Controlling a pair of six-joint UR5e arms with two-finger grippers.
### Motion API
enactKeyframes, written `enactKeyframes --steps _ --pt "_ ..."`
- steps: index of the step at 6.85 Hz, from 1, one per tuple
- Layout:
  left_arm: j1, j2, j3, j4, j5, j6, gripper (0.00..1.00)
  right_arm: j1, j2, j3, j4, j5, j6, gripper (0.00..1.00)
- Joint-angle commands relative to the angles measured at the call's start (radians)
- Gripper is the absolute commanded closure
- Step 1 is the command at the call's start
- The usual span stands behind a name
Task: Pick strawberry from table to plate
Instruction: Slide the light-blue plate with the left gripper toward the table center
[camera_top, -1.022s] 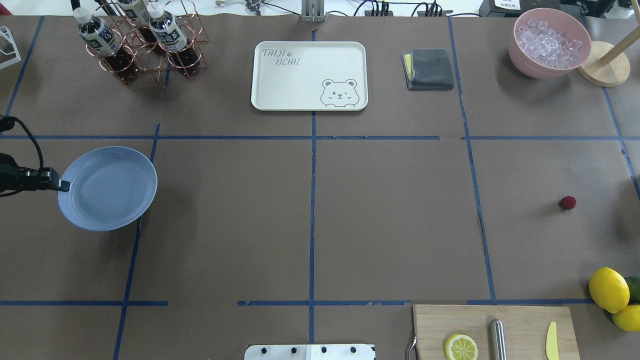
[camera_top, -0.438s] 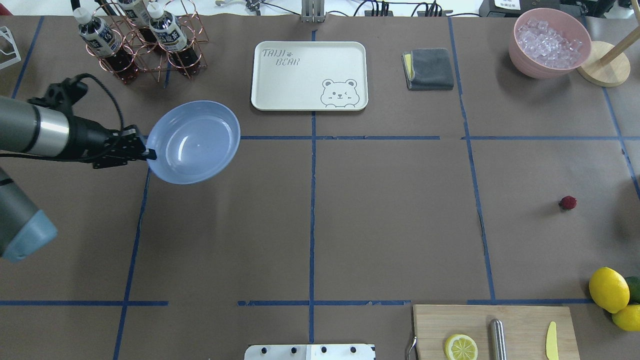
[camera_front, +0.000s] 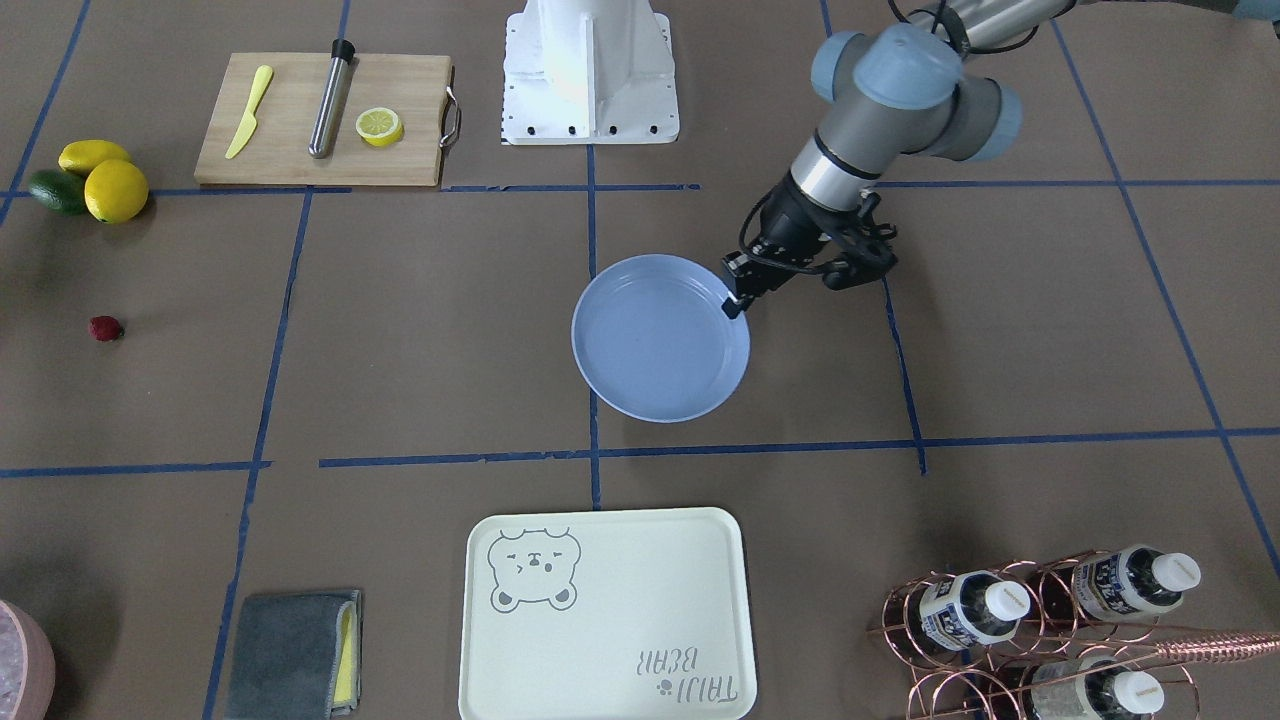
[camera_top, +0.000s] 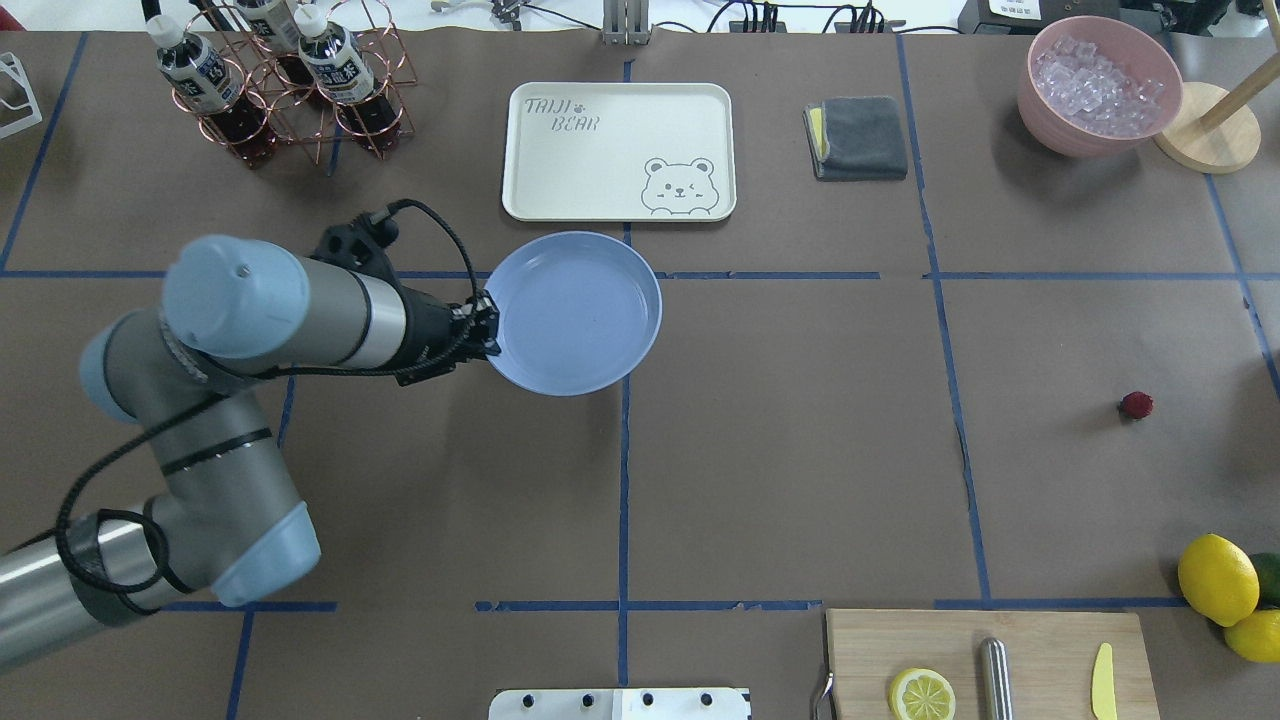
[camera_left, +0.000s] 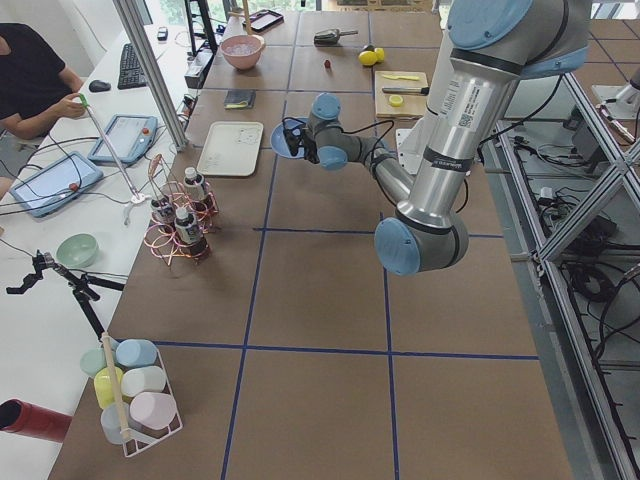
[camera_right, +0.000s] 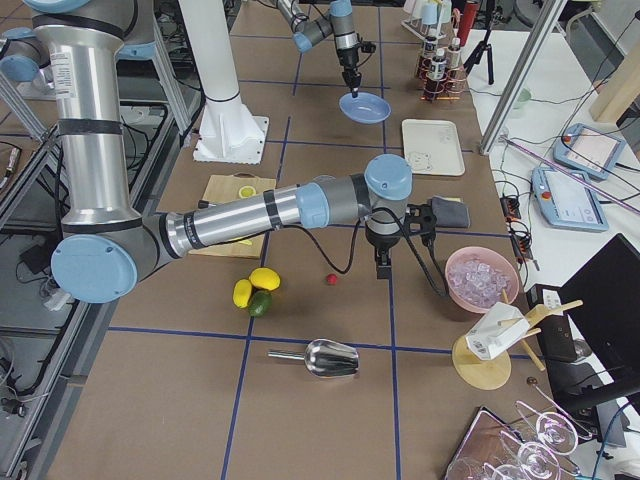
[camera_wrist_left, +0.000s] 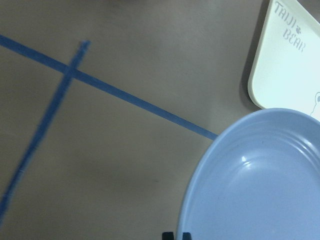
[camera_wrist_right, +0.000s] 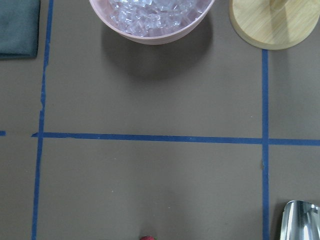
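Observation:
The robot's right gripper should next go down to the strawberry lying alone near the lemons and close on the strawberry's sides (camera_front: 106, 328) (camera_wrist_right: 147, 238).
The pale-blue plate (camera_top: 590, 305) is near the middle of the table (camera_top: 800, 450), just in front of the bear tray. My left gripper (camera_top: 491, 335) is shut on the plate's left rim, and the same grip shows in the front view at the left gripper (camera_front: 738, 300) and plate (camera_front: 655, 345). In the left wrist view the plate (camera_wrist_left: 260, 185) fills the lower right. The strawberry (camera_top: 1135, 405) lies alone far to the right, also visible as a small red strawberry (camera_front: 105, 328). My right gripper (camera_right: 383, 265) hangs open, high above the table and well clear of the strawberry (camera_right: 329, 280).
A cream bear tray (camera_top: 618, 150) sits just behind the plate. A bottle rack (camera_top: 290, 85) stands at the back left, a grey cloth (camera_top: 858, 138) and a pink ice bowl (camera_top: 1098, 85) at the back right. Lemons (camera_top: 1218, 578) and a cutting board (camera_top: 990, 665) are at the front right.
My left arm has carried the plate from the table's left edge rightward to the middle, in front of the bear tray. The strawberry has not moved.

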Motion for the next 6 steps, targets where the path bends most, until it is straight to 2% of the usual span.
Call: enactKeyframes --steps 1,2,4,5,6 --pt "0.11 -0.035 0.031 0.02 0.089 -0.033 1.0 -0.075 -0.011 0.046 0.003 -0.027 0.11 0.0" --pt "0.153 -0.058 0.053 0.022 0.144 -0.044 1.0 -0.096 -0.023 0.054 0.041 -0.042 0.139 0.0" --pt "0.167 -0.044 0.05 0.045 0.153 -0.041 1.0 -0.135 -0.099 0.054 0.204 -0.056 0.225 0.0" --pt "0.166 -0.027 0.046 0.048 0.153 -0.033 0.9 -0.144 -0.107 0.054 0.216 -0.056 0.233 0.0" --pt "0.164 -0.01 0.035 0.048 0.153 -0.029 0.34 -0.149 -0.113 0.054 0.217 -0.056 0.233 0.0"
